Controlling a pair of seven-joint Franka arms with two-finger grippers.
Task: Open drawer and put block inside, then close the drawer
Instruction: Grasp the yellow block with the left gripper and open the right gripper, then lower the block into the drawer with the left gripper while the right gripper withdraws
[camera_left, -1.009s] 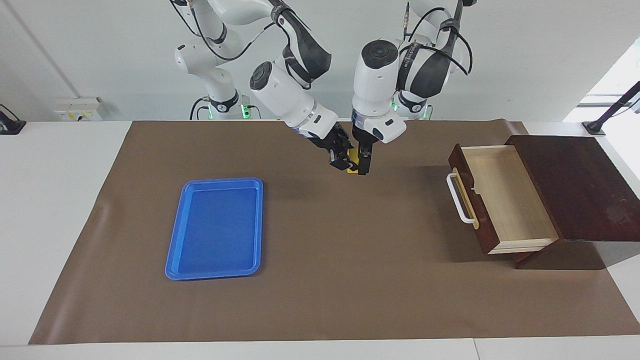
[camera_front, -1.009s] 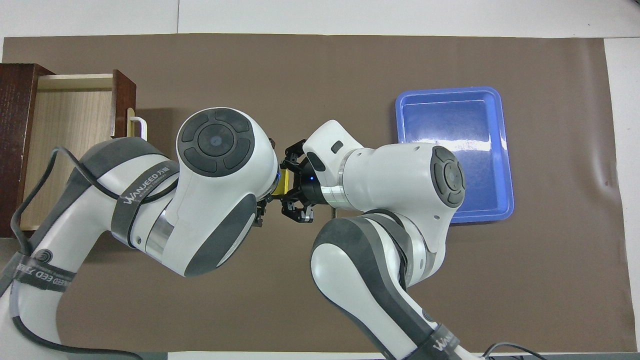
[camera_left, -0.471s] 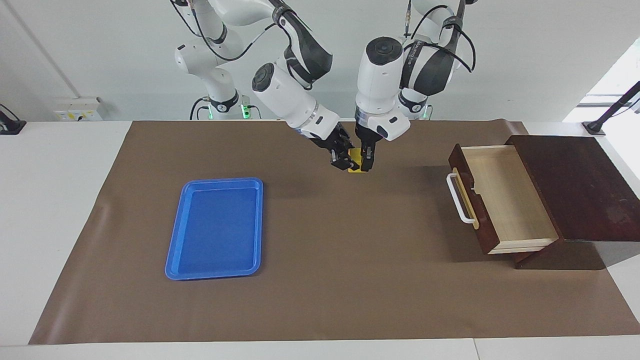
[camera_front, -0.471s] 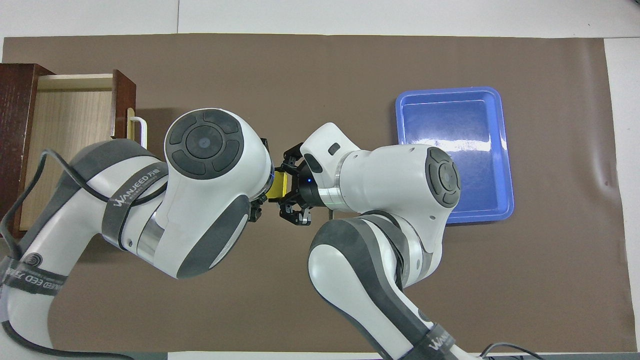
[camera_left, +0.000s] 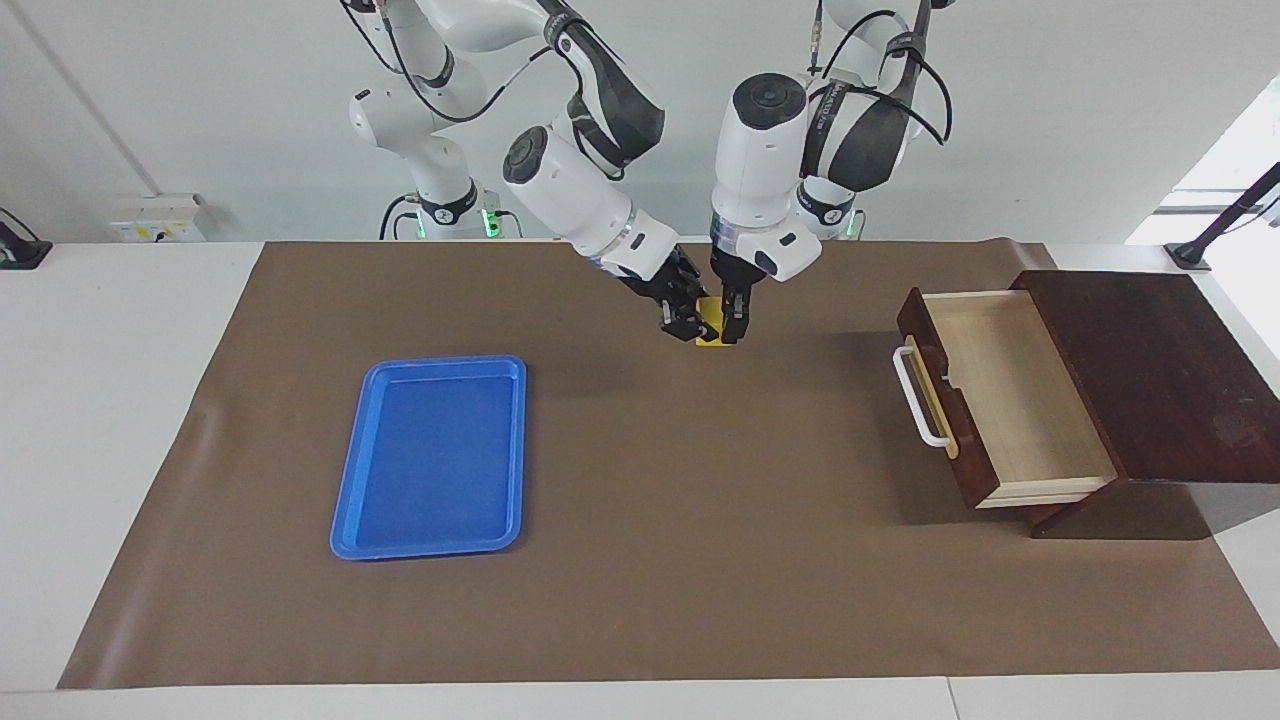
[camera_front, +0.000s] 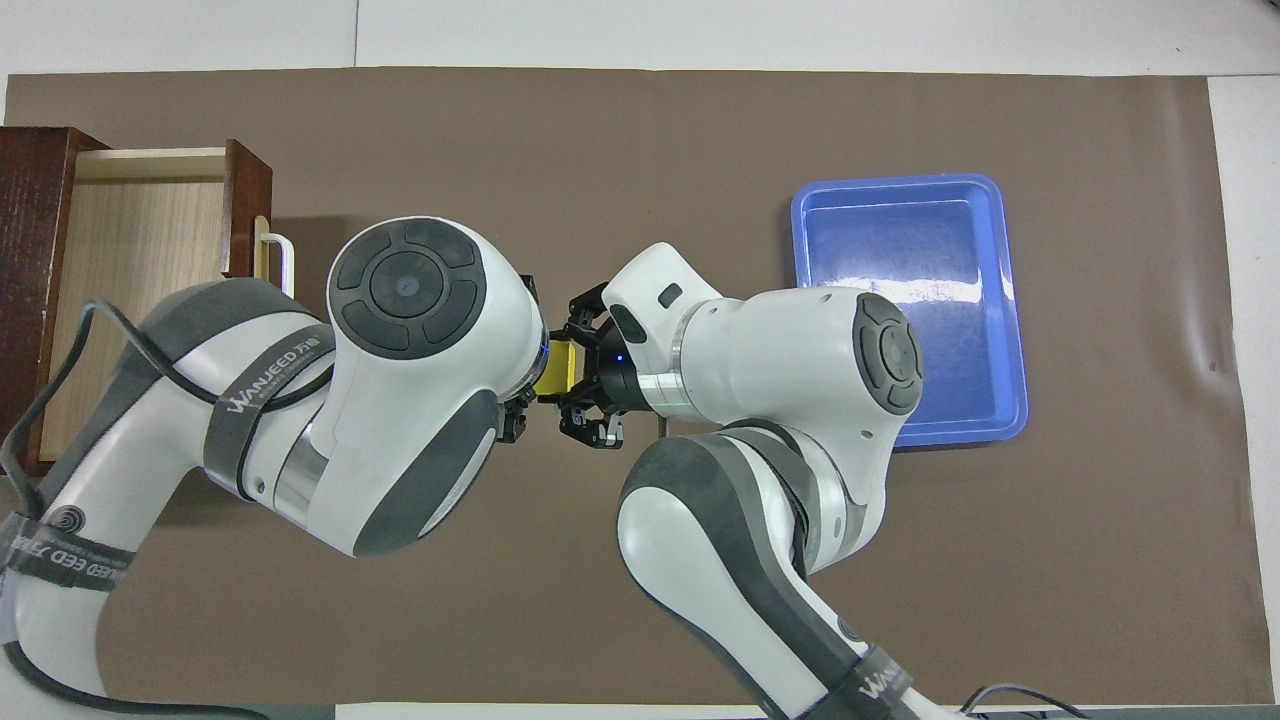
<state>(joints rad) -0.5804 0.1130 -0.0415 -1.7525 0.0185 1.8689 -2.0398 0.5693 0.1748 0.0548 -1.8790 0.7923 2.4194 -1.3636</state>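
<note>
Next, I let go of the yellow block, now above the brown mat's middle, with my left gripper on the drawer's pale bottom, nearer the front (camera_front: 178, 330) with the white handle.
The small yellow block (camera_left: 709, 331) (camera_front: 553, 368) hangs above the middle of the brown mat, between both grippers. My left gripper (camera_left: 733, 330) points straight down and is shut on the block from the side toward the left arm's end of the table. My right gripper (camera_left: 686, 322) (camera_front: 577, 370) reaches in slantwise and is at the block's other face. In the overhead view my left arm's wrist hides its gripper. The drawer (camera_left: 1010, 390) (camera_front: 140, 270) stands pulled out of the dark cabinet (camera_left: 1150, 370) at the left arm's end of the table, its pale inside empty.
A flat blue tray (camera_left: 432, 455) (camera_front: 905, 310) lies empty on the brown mat (camera_left: 700, 560) toward the right arm's end of the table. The drawer's white bar handle (camera_left: 915, 395) faces the middle of the table.
My left gripper has shut on the block. Both grippers have hardly moved.
</note>
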